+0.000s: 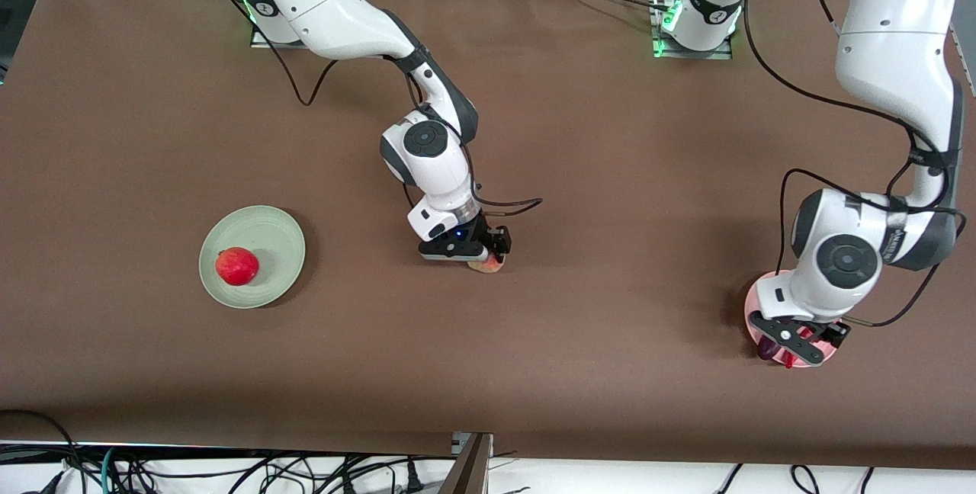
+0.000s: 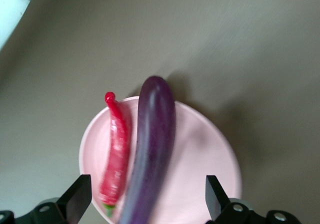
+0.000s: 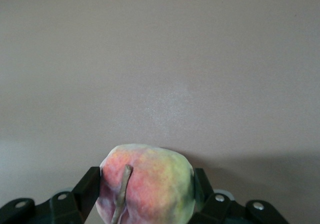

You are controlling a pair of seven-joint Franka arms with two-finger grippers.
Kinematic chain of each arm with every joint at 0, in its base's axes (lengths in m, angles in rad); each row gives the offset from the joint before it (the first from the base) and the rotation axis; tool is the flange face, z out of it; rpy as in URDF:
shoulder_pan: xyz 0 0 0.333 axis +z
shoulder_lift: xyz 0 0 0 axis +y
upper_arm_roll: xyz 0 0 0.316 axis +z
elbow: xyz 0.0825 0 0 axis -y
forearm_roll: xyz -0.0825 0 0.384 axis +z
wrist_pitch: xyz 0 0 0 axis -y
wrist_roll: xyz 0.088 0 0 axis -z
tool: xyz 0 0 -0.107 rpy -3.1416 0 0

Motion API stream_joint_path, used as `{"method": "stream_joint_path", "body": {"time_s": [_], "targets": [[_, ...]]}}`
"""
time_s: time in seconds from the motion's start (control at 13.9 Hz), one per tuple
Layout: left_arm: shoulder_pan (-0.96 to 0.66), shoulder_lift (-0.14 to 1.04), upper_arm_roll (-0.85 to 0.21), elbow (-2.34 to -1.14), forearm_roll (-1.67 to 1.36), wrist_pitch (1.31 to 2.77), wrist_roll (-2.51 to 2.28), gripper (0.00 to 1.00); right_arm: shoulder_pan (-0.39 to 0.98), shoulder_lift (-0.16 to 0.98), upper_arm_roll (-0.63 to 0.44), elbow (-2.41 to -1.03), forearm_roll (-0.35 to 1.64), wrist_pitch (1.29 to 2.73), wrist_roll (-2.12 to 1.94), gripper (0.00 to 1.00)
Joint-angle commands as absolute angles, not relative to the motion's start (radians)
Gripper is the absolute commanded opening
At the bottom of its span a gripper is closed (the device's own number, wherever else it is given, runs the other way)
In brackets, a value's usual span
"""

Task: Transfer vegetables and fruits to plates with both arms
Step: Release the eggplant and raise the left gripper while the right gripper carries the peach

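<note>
The peach will leave my right gripper beside the round red fruit on the mint green plate (image 1: pixel 277 270), toward the table's middle.
My right gripper (image 1: pixel 488 253) (image 3: pixel 147 196) is shut on the pinkish-orange peach (image 1: pixel 488 266) (image 3: pixel 150 184) just above the table in the middle of the table; its fingers press both sides of the peach. My left gripper (image 1: pixel 794 341) (image 2: pixel 145 204) is open and empty, just above the pink plate (image 1: pixel 752 302) (image 2: pixel 200 159). The purple eggplant (image 1: pixel 765 349) (image 2: pixel 152 149) and the red chili pepper (image 1: pixel 788 360) (image 2: pixel 116 151) lie side by side on that plate, between the open fingers. The round red fruit (image 1: pixel 236 266) sits on the mint green plate (image 1: pixel 271 238) toward the right arm's end.
Brown table surface (image 1: pixel 610 250) stretches between the two plates. Cables trail from both arms over the table. The table's front edge (image 1: pixel 305 444) has loose cables below it.
</note>
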State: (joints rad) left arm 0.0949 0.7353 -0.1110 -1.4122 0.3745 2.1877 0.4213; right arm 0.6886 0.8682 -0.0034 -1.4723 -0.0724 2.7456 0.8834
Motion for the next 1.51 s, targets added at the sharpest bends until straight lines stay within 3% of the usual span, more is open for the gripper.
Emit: {"method": "stream_joint_path", "body": {"time_s": [0.0,0.43,0.65,0.86,1.0,1.08,1.22,1.44], "targets": [[0.086,0.631,-0.118,-1.414,0.217,2.045,0.428,1.0,0.69,0.865,-0.029,-1.47,-0.095,2.738,0.884,0.35],[0.08,0.418,-0.141,-1.411,0.033,1.752,0.247,1.0,0.58,0.704,-0.04,-1.47,-0.078,2.375,0.686,0.35],[0.08,0.321,-0.159,-1.41,0.026,1.72,0.097,1.0,0.476,0.652,-0.04,-1.47,-0.052,2.174,0.412,0.34],[0.08,0.217,-0.169,-1.41,0.032,1.599,-0.082,1.0,0.367,0.638,-0.041,-1.471,-0.048,2.07,0.177,0.33],[0.066,0.172,-0.15,-1.451,0.043,1.633,-0.106,1.0,0.325,0.638,-0.044,-1.473,-0.048,2.033,0.1,0.33],[0.037,0.129,-0.091,-1.503,0.031,1.723,-0.097,1.0,0.301,0.64,-0.044,-1.479,-0.048,2.025,0.069,0.33],[-0.037,-0.041,-0.034,-1.731,0.032,1.796,-0.106,1.0,0.241,0.652,-0.043,-1.485,-0.048,2.025,-0.026,0.33],[-0.054,-0.069,-0.025,-1.753,0.032,1.744,-0.112,1.0,0.186,0.67,-0.041,-1.497,-0.046,2.028,-0.087,0.33]]}}
